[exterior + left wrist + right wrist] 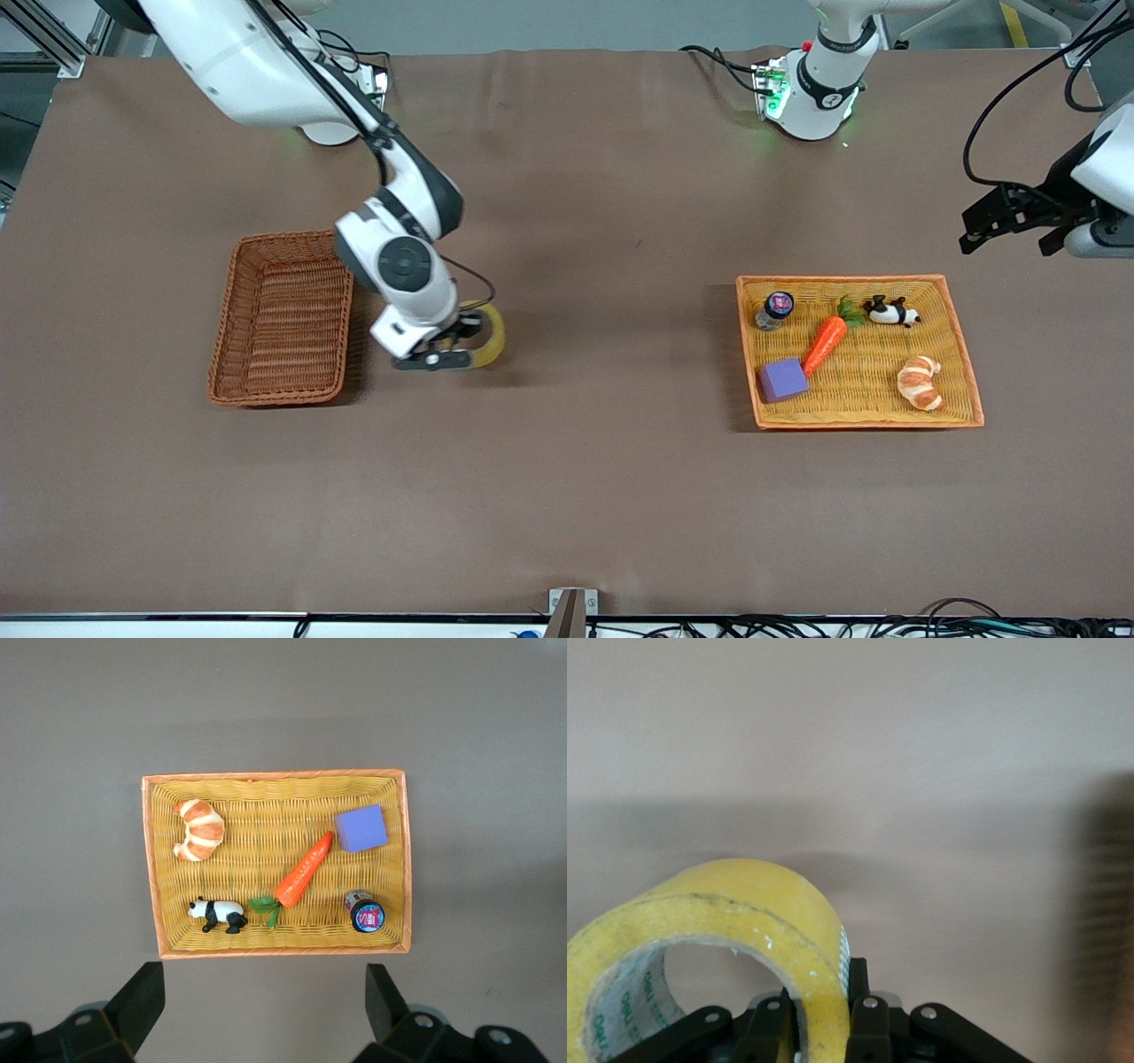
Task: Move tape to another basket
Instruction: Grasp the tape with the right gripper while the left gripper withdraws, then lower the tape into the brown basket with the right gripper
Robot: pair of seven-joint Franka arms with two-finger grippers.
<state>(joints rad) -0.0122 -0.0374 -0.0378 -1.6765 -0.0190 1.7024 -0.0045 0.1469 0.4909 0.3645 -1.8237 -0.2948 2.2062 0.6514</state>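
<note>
I need to release the tape with my right gripper near the middle of the empty reddish-brown basket (302, 307).
The tape (490, 338), a yellowish translucent roll, is held in my right gripper (456, 347), which is shut on the roll's wall; it hangs just above the bare table beside the reddish-brown wicker basket (283, 319). In the right wrist view the tape (744, 921) fills the lower part, pinched between the black fingers (868, 1014). My left gripper (1010, 221) is open and empty, held high above the table at the left arm's end; its fingers (142, 1001) show open above the yellow tray (275, 784).
The yellow woven tray (859, 416) with orange rim holds a carrot (824, 344), a purple block (782, 379), a croissant (920, 383), a panda toy (890, 312) and a small jar (775, 308). The reddish-brown basket is empty.
</note>
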